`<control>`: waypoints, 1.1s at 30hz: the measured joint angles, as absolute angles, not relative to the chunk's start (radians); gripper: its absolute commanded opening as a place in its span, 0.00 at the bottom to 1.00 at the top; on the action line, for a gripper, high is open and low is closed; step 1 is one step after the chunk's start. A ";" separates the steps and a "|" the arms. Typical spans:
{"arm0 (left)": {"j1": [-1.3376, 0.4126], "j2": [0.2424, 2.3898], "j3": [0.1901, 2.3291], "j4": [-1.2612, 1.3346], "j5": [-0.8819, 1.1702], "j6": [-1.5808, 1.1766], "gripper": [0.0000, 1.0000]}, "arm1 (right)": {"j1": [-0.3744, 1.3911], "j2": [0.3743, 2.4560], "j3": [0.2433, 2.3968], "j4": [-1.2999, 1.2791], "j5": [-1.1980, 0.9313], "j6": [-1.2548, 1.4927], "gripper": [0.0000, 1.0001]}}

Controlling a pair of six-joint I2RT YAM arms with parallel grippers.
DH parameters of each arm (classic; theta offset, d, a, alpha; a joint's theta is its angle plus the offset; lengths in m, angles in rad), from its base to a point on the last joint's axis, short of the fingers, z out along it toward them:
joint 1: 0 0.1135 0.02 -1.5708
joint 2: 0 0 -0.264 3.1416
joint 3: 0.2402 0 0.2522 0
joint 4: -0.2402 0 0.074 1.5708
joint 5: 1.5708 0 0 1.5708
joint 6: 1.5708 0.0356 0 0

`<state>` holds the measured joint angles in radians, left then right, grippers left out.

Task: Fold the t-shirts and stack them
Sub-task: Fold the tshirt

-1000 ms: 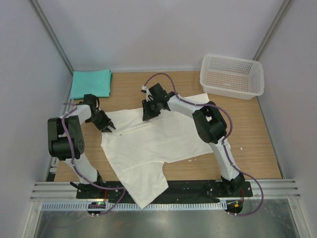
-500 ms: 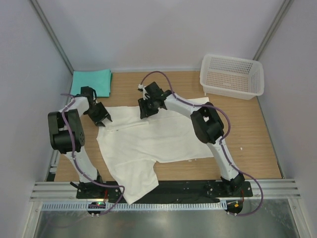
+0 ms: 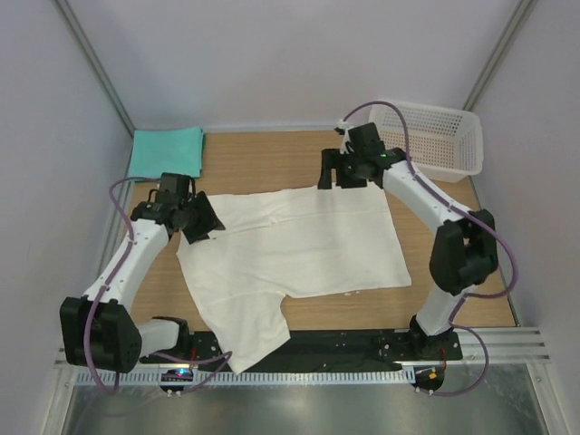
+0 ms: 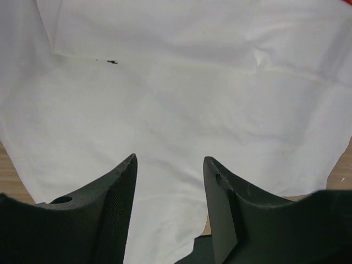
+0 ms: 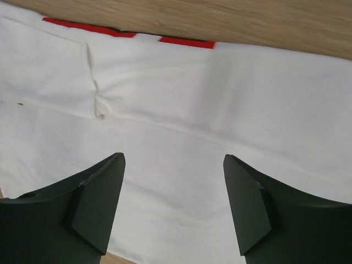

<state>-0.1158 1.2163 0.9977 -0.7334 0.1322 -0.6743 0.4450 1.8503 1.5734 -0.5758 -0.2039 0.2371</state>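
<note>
The robot's left gripper should next move to the white t-shirt's outer edge [image 3: 197, 308] and close there, where the end that hangs over the table begins.
The white t-shirt [image 3: 299, 245] lies spread flat on the wooden table, one end reaching over the near edge. Only thin red strips of its print [image 5: 186, 42] peek out at the far hem. The teal-green t-shirt [image 3: 166, 151] lies folded in the back left corner. My left gripper [image 3: 201, 227] hovers over the white shirt's left far corner, open, with only cloth [image 4: 176, 88] below its jaws [image 4: 169, 159]. My right gripper [image 3: 326, 177] hangs over the shirt's far edge, open wide [image 5: 173, 158], holding nothing.
A white mesh basket [image 3: 426, 136] stands at the back right, just behind the right arm's wrist. Bare wood [image 3: 263, 163] shows between the teal shirt and the basket and to the right of the white shirt [image 3: 453, 227]. Grey walls close in both sides.
Both grippers have opened and let go of the white shirt's far edge, which now lies flat. The right arm has swung right towards the basket. The left arm has lifted.
</note>
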 measured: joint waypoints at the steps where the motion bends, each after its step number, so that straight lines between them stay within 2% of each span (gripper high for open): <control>1: -0.131 1.224 0.984 -0.737 0.132 -0.680 0.53 | 0.411 1.783 1.514 -0.570 -0.193 0.239 0.79; 6: -0.199 1.312 0.957 -0.733 0.134 -0.703 0.52 | 0.335 1.561 1.240 -0.574 -0.114 0.272 0.79; 12: -0.279 1.391 0.951 -0.717 0.167 -0.704 0.52 | 0.321 1.513 1.023 -0.615 0.002 0.378 0.80; 15: -0.284 1.385 0.915 -0.698 0.186 -0.703 0.53 | 0.316 1.513 0.984 -0.624 0.086 0.430 0.79; 20: -0.285 1.383 0.841 -0.693 0.193 -0.704 0.48 | 0.310 1.513 0.933 -0.610 0.191 0.495 0.72; 28: -0.295 1.541 0.842 -0.651 0.151 -0.704 0.45 | 0.310 1.517 0.881 -0.537 0.292 0.485 0.75; 33: -0.298 1.633 0.918 -0.672 0.152 -0.703 0.45 | 0.293 1.593 0.875 -0.463 0.303 0.474 0.76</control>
<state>-0.2977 1.6329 0.9180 -0.6716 0.1524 -0.7033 0.2932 1.5932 0.8753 -0.4633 0.3035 0.4740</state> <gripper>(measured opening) 0.451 0.754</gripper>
